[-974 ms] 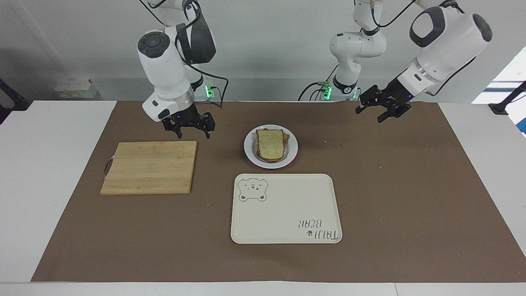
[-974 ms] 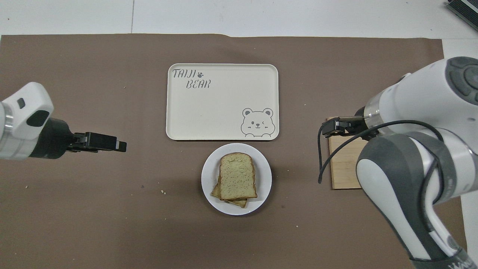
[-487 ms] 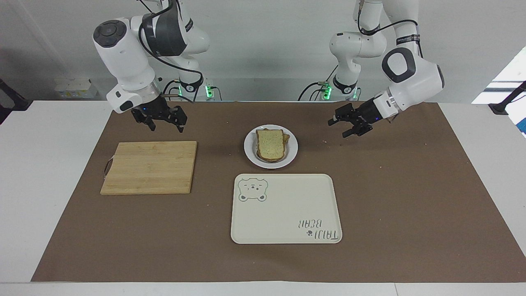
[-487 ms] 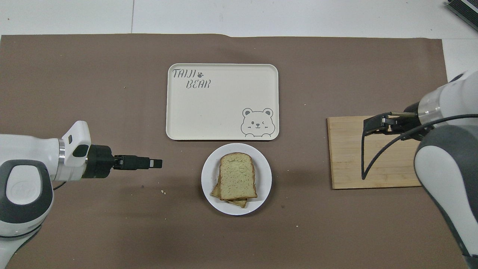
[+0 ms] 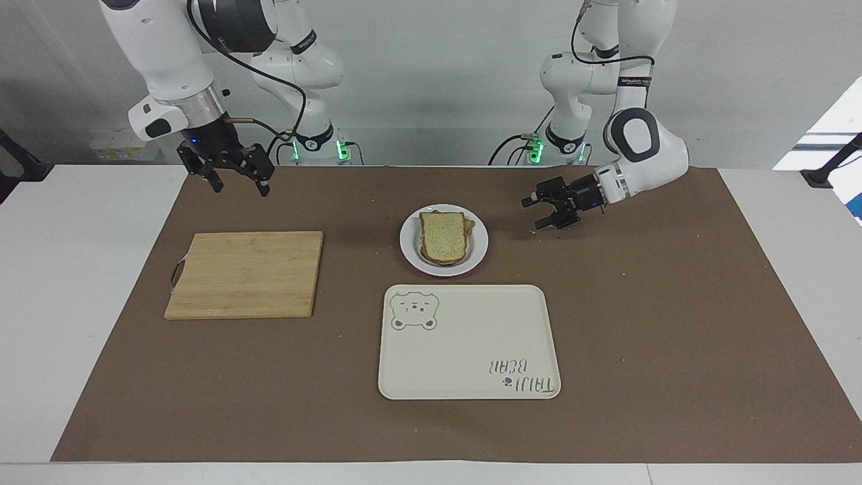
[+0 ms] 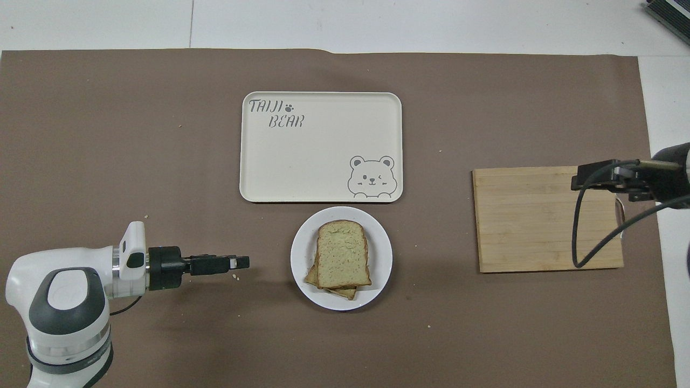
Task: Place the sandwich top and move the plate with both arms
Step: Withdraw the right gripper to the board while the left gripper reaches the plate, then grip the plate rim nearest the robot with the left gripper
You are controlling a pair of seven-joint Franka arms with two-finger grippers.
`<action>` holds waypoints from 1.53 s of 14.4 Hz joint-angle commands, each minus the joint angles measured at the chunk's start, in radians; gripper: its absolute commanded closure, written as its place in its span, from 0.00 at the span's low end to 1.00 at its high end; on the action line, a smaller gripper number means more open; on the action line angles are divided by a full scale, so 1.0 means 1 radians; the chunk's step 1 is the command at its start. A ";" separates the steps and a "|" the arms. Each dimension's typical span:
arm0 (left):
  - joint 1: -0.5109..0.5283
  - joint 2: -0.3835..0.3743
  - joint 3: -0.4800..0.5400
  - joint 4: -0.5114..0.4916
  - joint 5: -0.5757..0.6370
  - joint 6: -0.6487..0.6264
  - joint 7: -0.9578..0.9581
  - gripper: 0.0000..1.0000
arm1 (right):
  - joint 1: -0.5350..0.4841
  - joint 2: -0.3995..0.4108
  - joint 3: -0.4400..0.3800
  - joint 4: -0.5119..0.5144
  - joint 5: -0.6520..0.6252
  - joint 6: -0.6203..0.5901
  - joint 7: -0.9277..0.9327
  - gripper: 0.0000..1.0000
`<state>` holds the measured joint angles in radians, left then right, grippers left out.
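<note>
The white plate's rim (image 6: 294, 268), on the side facing my left gripper, is the next place for that gripper to go and close, so that it can move the plate.
The sandwich top (image 5: 442, 237) (image 6: 343, 253), a plain pale slice with a brown crust, lies on a lower slice (image 6: 345, 293) on the small round white plate (image 5: 479, 252) (image 6: 380, 253). My left gripper (image 5: 532, 214) (image 6: 240, 262) is open and holds nothing. It hangs low over the brown mat beside the plate, toward the left arm's end, pointing at the plate and apart from it. My right gripper (image 5: 240, 187) (image 6: 579, 180) is open and holds nothing. It hangs high over the cutting board's outer part, well away from the plate.
A cream tray (image 5: 469, 350) (image 6: 321, 161) with a bear print lies just farther from the robots than the plate. A wooden cutting board (image 5: 246, 274) (image 6: 539, 221) lies toward the right arm's end. Crumbs dot the brown mat.
The left gripper has come down and closer to the plate. The right gripper has risen and drawn away from the plate toward its own end of the table. Bread and plate stayed put.
</note>
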<state>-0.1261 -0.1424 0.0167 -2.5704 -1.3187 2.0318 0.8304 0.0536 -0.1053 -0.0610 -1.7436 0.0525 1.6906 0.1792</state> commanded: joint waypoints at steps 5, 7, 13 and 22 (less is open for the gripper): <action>-0.015 0.142 0.003 -0.109 -0.290 -0.057 0.288 0.00 | -0.021 -0.003 0.009 0.116 -0.049 -0.140 -0.082 0.00; -0.033 0.141 0.002 -0.120 -0.341 -0.059 0.291 0.00 | -0.026 -0.028 0.007 0.082 -0.056 -0.143 -0.121 0.00; -0.096 0.170 0.003 -0.134 -0.462 -0.078 0.375 0.28 | -0.043 0.009 0.003 0.137 -0.062 -0.143 -0.181 0.00; -0.248 0.191 0.002 -0.110 -0.591 0.050 0.380 0.43 | -0.034 -0.013 0.006 0.095 -0.063 -0.144 -0.190 0.00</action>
<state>-0.3358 0.0345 0.0068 -2.6905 -1.8762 2.0383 1.1888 0.0241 -0.0986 -0.0621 -1.6254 0.0102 1.5530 0.0140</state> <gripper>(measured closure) 0.414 0.000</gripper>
